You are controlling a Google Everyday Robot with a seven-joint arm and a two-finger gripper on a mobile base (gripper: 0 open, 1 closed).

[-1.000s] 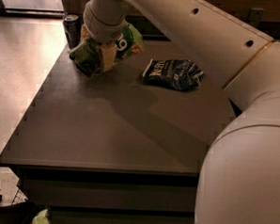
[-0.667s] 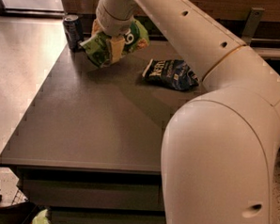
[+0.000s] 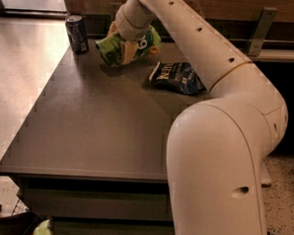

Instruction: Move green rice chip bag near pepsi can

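Observation:
My gripper is going to let go of the green rice chip bag, now held at the table's far end, on the dark table, with its end [image 3: 113, 48] touching the pepsi can.
The green rice chip bag [image 3: 111, 51] is at the far left of the dark table, held crumpled in my gripper [image 3: 125, 48], which is shut on it from above. The bag's right end [image 3: 152, 42] sticks out past the gripper. The pepsi can [image 3: 77, 34] stands upright at the table's far left corner, a short gap left of the bag. My arm reaches in from the right and hides part of the bag.
A dark navy chip bag [image 3: 177, 77] lies on the table to the right of the gripper. The dark table [image 3: 97, 131] stretches toward me. A wall and rail [image 3: 262, 31] run behind it. My arm's base [image 3: 217, 182] fills the lower right.
My arm has shifted. The gripper still holds the green bag beside the can, and the bag looks slightly lower and nearer the table.

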